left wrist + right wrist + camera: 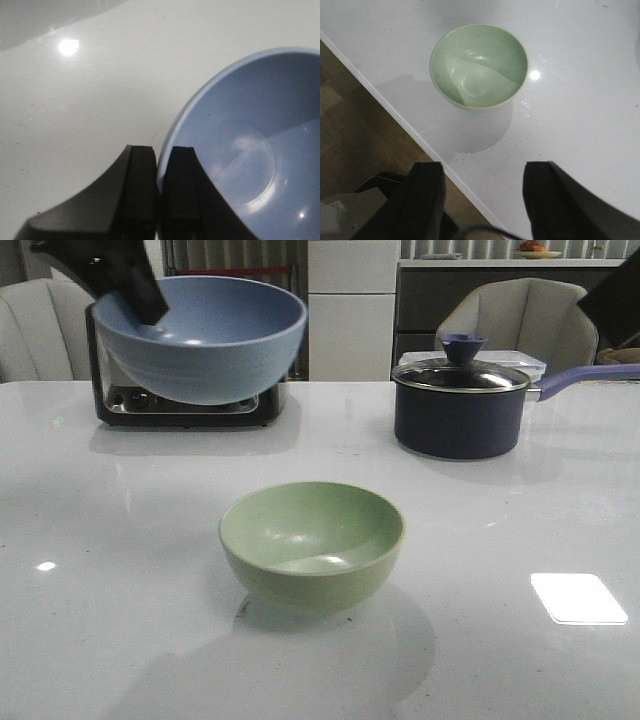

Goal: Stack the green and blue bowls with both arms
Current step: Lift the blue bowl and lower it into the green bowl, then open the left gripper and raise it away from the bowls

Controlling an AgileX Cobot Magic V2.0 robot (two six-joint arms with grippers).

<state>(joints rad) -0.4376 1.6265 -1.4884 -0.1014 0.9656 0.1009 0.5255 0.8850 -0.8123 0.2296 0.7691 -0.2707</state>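
My left gripper needs to release the dusty blue bowl inside the pale green bowl (311, 518), nested within its rim.
The pale green bowl (312, 542) stands upright on the white table, near the middle front; it also shows in the right wrist view (479, 65). The dusty blue bowl (200, 335) hangs in the air at the upper left, well above the table. My left gripper (140, 290) is shut on its rim; in the left wrist view the two fingers (141, 190) pinch the rim of the blue bowl (250, 140). My right gripper (482, 172) is open and empty, high above the table's edge, apart from the green bowl. Only a dark corner of the right arm (612, 295) shows in the front view.
A dark navy lidded saucepan (460, 405) with a long handle stands at the back right. A black appliance (185, 405) stands at the back left, behind the blue bowl. The table edge (395, 112) and floor show in the right wrist view.
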